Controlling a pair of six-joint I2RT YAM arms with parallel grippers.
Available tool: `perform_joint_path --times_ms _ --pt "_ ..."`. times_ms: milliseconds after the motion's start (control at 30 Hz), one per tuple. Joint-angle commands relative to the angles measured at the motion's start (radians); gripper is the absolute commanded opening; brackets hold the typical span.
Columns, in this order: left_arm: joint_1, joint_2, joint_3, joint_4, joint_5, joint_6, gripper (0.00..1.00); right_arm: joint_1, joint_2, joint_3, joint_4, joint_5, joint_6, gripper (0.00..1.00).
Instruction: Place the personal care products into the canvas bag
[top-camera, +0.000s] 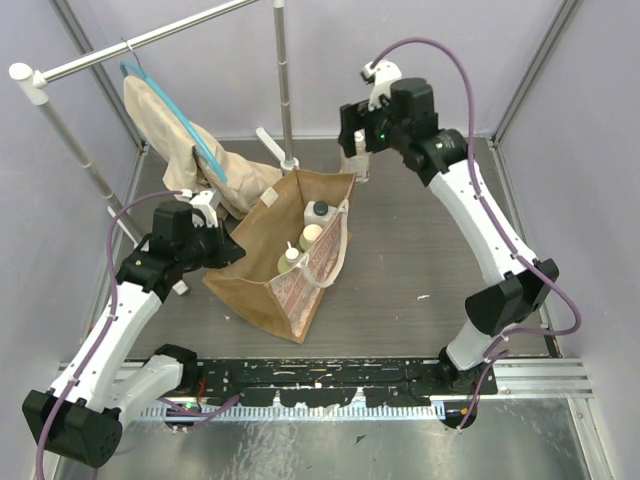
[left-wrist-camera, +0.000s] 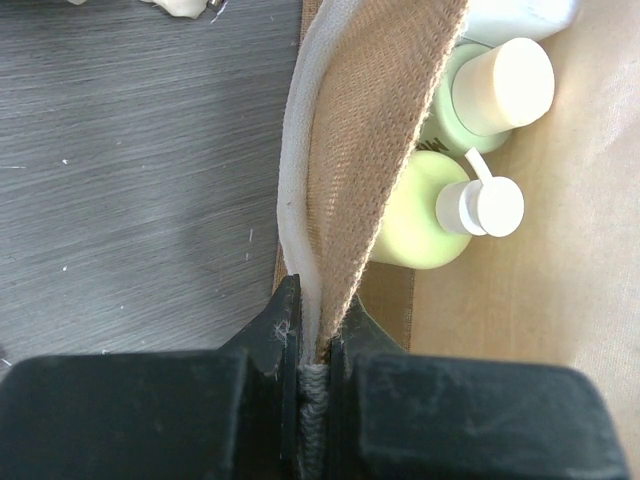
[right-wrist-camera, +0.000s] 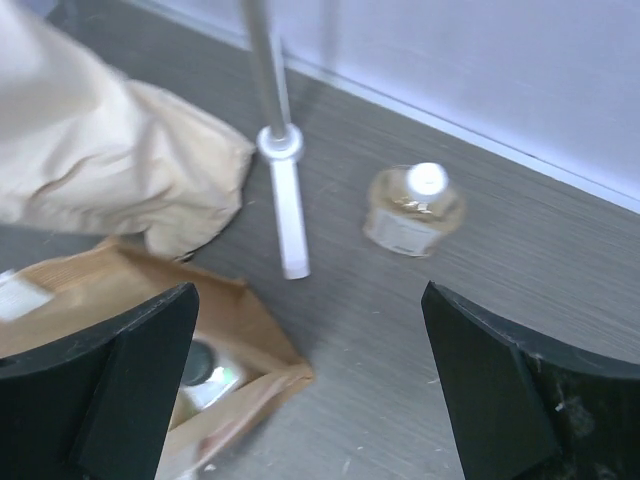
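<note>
The white cap (top-camera: 359, 138) (right-wrist-camera: 427, 181) of the amber bottle near the back wall is the next thing I need to go to with my right gripper, and I need to close it there.
The tan canvas bag (top-camera: 262, 285) stands open mid-table. In it are the white bottle with black cap (top-camera: 318, 212) and two yellow-green bottles (top-camera: 310, 237) (top-camera: 290, 259). My left gripper (top-camera: 233, 250) is shut on the bag's cream strap and rim (left-wrist-camera: 312, 250), with the yellow-green bottles (left-wrist-camera: 428, 215) (left-wrist-camera: 480, 95) just inside. My right gripper (top-camera: 352, 135) is open and empty, hovering above the floor beyond the bag. The amber bottle (right-wrist-camera: 410, 208) stands ahead of it near the back wall, and is partly hidden under it in the top view (top-camera: 358, 168). The bag corner (right-wrist-camera: 250, 330) shows at lower left.
A beige garment (top-camera: 185, 150) on a blue hanger hangs from the rack at back left and drapes onto the table. The rack's white foot (right-wrist-camera: 288, 200) lies between garment and amber bottle. Side walls close in the table.
</note>
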Motion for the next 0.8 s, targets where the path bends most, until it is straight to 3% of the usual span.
perform_joint_path --times_ms 0,200,533,767 --pt "-0.004 -0.030 0.035 -0.053 -0.003 0.014 0.00 -0.125 0.082 0.115 -0.029 -0.064 0.027 1.00" --pt "-0.004 -0.022 0.041 -0.054 -0.005 0.018 0.00 -0.231 0.208 0.192 -0.037 -0.003 0.159 1.00" --pt "-0.004 0.004 0.061 -0.064 -0.010 0.031 0.00 -0.237 0.333 0.151 0.119 0.051 0.449 1.00" --pt "-0.004 -0.003 0.060 -0.074 -0.013 0.042 0.00 -0.237 0.431 0.235 0.122 0.090 0.486 1.00"
